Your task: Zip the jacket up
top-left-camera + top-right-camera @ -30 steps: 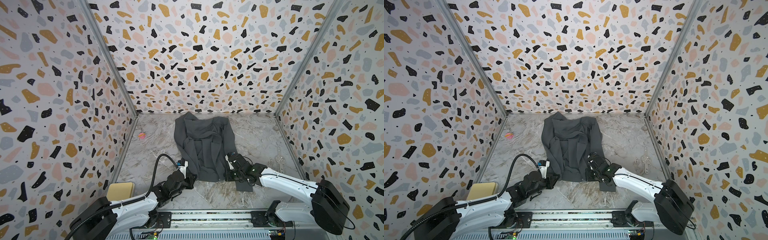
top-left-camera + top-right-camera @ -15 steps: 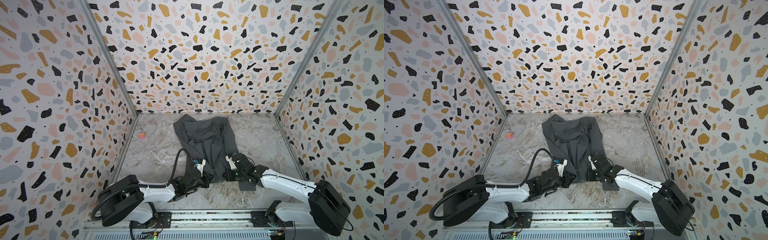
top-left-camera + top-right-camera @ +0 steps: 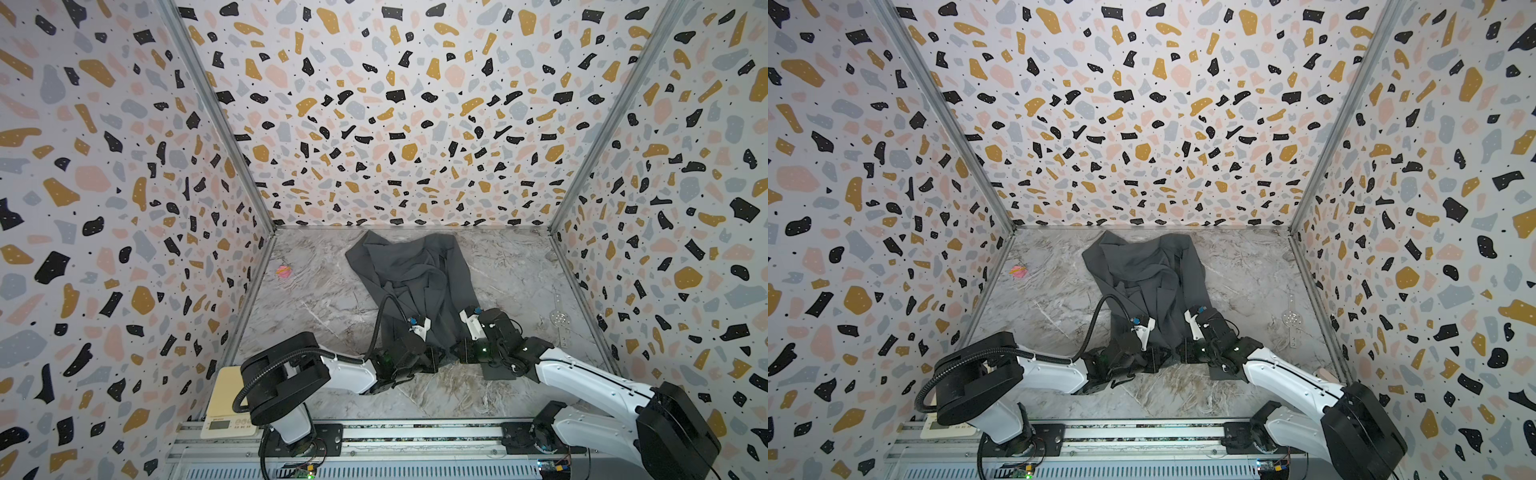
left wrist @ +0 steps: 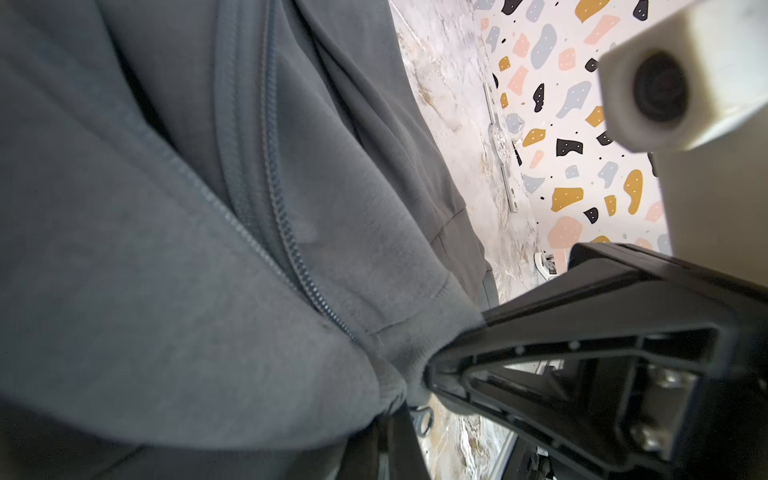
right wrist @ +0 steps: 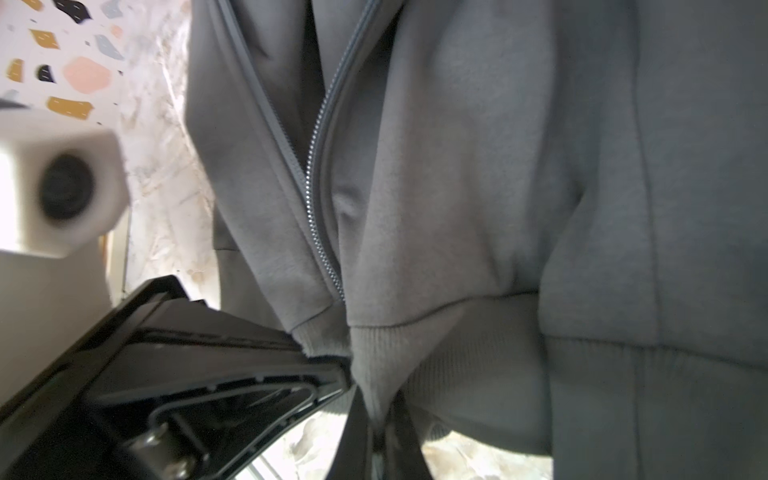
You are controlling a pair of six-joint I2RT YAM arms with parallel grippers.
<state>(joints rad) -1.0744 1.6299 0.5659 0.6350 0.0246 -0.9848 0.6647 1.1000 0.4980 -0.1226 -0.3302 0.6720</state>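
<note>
My right gripper should open, as it is pinching a bunched fold of the ribbed hem beside the zipper, and then take the jacket's edge [image 5: 345, 308] close to the teeth.
The dark grey jacket [image 3: 411, 274] [image 3: 1142, 270] lies front up on the marble table, collar toward the back wall. Its zipper [image 5: 320, 195] stands apart higher up, and the two rows of teeth [image 4: 286, 232] meet just above the ribbed hem [image 5: 436, 374]. My left gripper [image 3: 434, 359] [image 3: 1156, 359] [image 4: 395, 419] is shut on the hem on one side of the zipper. Right beside it, my right gripper [image 3: 457, 353] [image 3: 1183, 353] [image 5: 376, 419] is shut on the ribbed hem on the other side. A small dark loop [image 4: 422, 419] shows below the hem.
A pink scrap [image 3: 283, 271] lies at the far left of the table. A scale with a tan pad [image 3: 226, 399] sits at the front left. A clear perforated strip [image 3: 559, 320] lies along the right wall. A dark fabric patch [image 3: 498, 372] lies under the right wrist.
My left arm has swung in to the right, so the two grippers now stand close together at the hem. The jacket's lower part has bunched narrower. Both grippers stay shut.
</note>
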